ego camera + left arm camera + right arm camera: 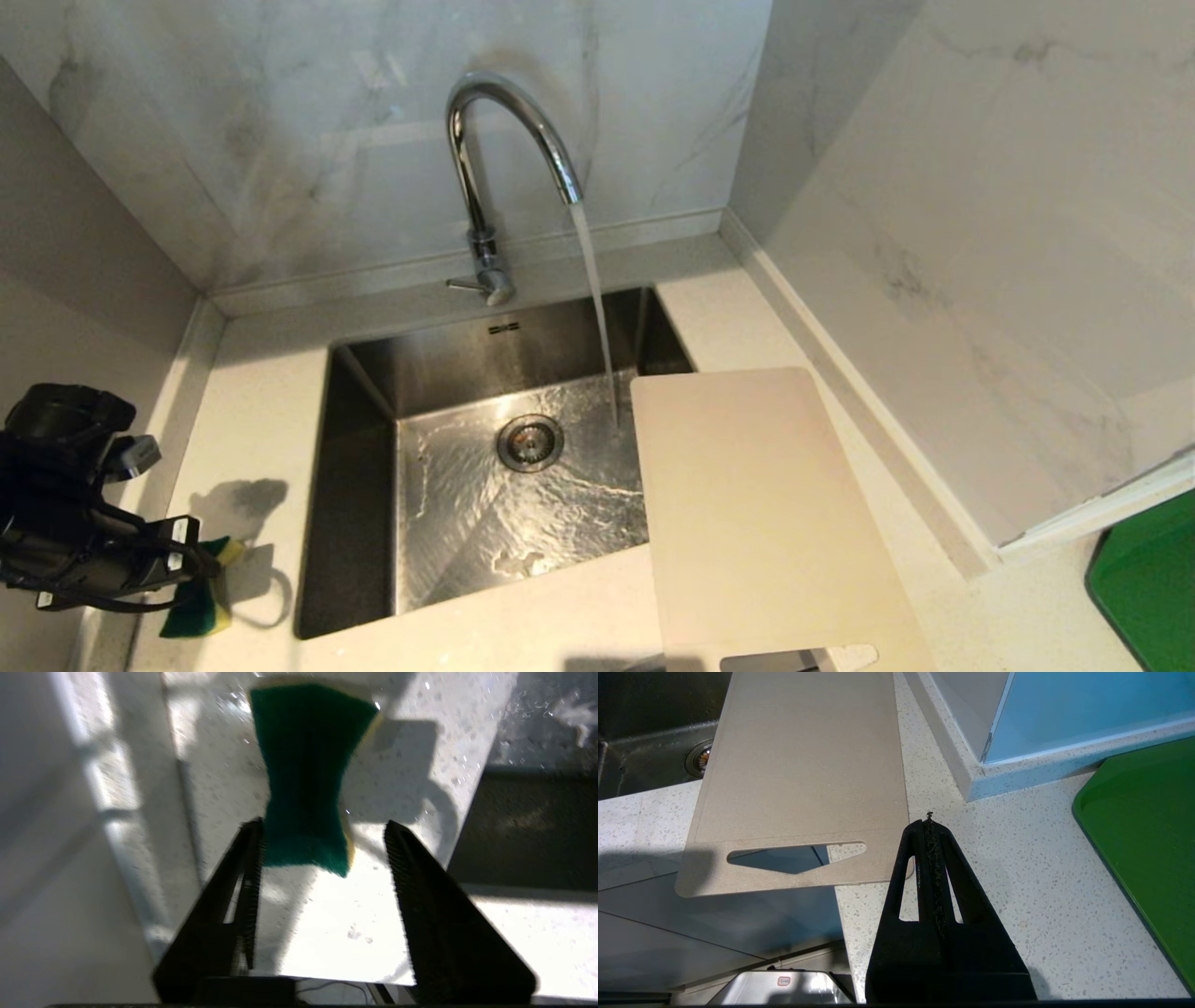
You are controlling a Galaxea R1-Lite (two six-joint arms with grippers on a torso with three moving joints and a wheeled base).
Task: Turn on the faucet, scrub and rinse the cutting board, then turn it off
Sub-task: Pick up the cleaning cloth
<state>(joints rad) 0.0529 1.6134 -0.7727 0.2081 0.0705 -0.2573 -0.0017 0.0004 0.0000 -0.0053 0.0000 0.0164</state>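
Only the sponge's near end lies below the left gripper's open fingers, so the robot should move that gripper down and farther over the sponge and pinch its narrow middle (305, 787) before lifting it.
The chrome faucet (495, 140) runs, its stream (597, 308) falling into the sink beside the far corner of the cutting board (756, 504). The cream board (803, 774) lies on the counter right of the sink, overlapping the basin edge, with its slot handle past the counter's front edge. My left gripper (322, 828) is open low over the counter left of the sink, also seen in the head view (191, 555). A green and yellow sponge (306, 779) lies on the counter below its fingertips, not touching them. My right gripper (929, 821) is shut and empty by the board's handle corner.
The steel sink (439, 523) is wet, with a round drain (529, 442). The faucet's thin lever (464, 284) points to the left. A green tray (1148, 588) lies at the far right of the counter. Marble walls close in behind and on the right.
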